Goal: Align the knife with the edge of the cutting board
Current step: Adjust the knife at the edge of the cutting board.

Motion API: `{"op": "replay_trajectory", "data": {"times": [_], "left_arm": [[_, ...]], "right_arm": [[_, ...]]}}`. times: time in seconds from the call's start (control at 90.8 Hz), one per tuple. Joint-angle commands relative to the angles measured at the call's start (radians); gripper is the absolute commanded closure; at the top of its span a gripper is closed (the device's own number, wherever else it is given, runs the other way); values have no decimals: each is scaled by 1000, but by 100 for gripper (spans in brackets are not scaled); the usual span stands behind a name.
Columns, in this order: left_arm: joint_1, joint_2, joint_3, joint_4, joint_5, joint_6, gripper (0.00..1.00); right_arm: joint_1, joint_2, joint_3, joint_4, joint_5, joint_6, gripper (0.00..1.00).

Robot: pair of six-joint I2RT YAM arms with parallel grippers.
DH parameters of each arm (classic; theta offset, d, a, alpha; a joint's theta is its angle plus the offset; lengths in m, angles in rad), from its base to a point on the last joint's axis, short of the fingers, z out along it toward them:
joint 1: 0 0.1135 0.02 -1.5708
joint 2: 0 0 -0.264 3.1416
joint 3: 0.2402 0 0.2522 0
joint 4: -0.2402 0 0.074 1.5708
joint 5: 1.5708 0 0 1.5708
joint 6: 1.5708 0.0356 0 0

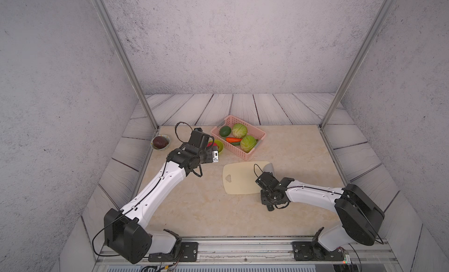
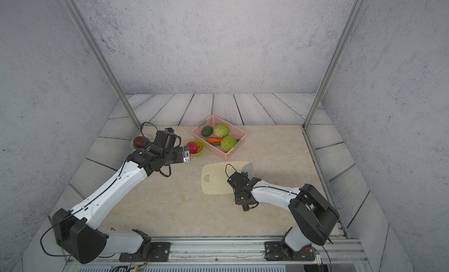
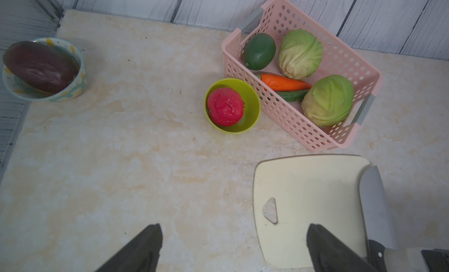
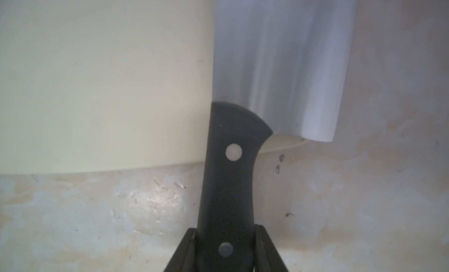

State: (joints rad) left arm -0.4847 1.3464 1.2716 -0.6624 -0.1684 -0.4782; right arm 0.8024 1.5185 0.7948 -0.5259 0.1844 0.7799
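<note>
The knife's blade juts past the cutting board's short edge, so next my right gripper opens, retakes the black handle point(image 4: 229, 192) and brings the blade farther in over the board.
The cream cutting board point(image 1: 240, 179) point(image 2: 216, 179) lies flat on the table, its heart-shaped hole point(image 3: 270, 211) near the left short side. The knife point(image 4: 279, 64) lies along the board's right short side, its grey blade point(image 1: 269, 167) partly over the board's far right corner and partly over the table. My right gripper point(image 4: 224, 249) is shut on the knife's black riveted handle point(image 4: 228, 173), which sticks out past the board's near edge. High above the table, left of the board, my left gripper point(image 3: 233, 234) hangs open and holds nothing.
A pink basket point(image 1: 233, 149) point(image 3: 279, 112) holding two cabbages, a carrot, a cucumber and an avocado stands behind the board. A green bowl point(image 3: 250, 108) with a red fruit sits beside the basket. A patterned bowl point(image 1: 160, 142) with a dark fruit is at the far left corner.
</note>
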Motion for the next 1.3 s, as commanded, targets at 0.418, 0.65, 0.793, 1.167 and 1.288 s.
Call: {"op": "replay_trajectory", "data": {"times": [0.418, 0.65, 0.793, 1.167, 1.288], "left_arm": [[-4, 3, 12, -16, 6, -2, 2], [-5, 1, 12, -16, 9, -1, 2], [-5, 0, 12, -15, 14, -2, 2], [-5, 0, 14, -16, 17, -2, 2], [-5, 1, 14, -16, 17, -1, 2]], "right_arm": [[-4, -41, -6, -28, -16, -11, 74], [-4, -43, 2, -27, -35, -17, 64], [-5, -53, -2, -29, -42, -19, 56], [-5, -76, -18, -33, -71, -18, 34], [-4, -87, -29, -34, -78, -16, 29]]}}
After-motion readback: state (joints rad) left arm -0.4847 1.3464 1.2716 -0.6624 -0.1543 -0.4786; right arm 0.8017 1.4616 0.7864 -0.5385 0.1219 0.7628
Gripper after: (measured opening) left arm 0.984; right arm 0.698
